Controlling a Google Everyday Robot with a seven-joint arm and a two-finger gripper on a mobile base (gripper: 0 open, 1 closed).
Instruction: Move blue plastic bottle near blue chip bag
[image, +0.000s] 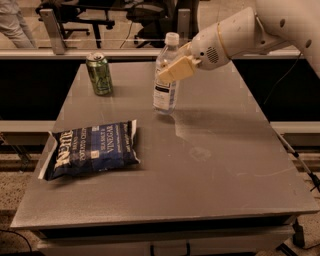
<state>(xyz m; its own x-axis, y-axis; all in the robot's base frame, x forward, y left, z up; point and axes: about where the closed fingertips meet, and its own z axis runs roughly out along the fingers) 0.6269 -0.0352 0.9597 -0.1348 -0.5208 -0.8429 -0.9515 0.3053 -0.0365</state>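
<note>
The clear plastic bottle will be released upright on the grey table, just off the blue chip bag's nearest end (157, 137). The bottle is now held just above the table, near the table's middle.
The plastic bottle (166, 75) is clear with a white cap and a white label. It is held slightly tilted just above the grey table (210, 165), near the middle, toward the back. My gripper (176, 67) is shut on the bottle's upper body, reaching in from the right on the white arm (235, 35). The blue chip bag (92, 148) lies flat at the table's left front, well to the left and in front of the bottle.
A green soda can (100, 74) stands at the back left of the table. Office chairs (95, 15) and a glass partition lie behind the table. The table's right half holds nothing but a faint smudge (200, 152).
</note>
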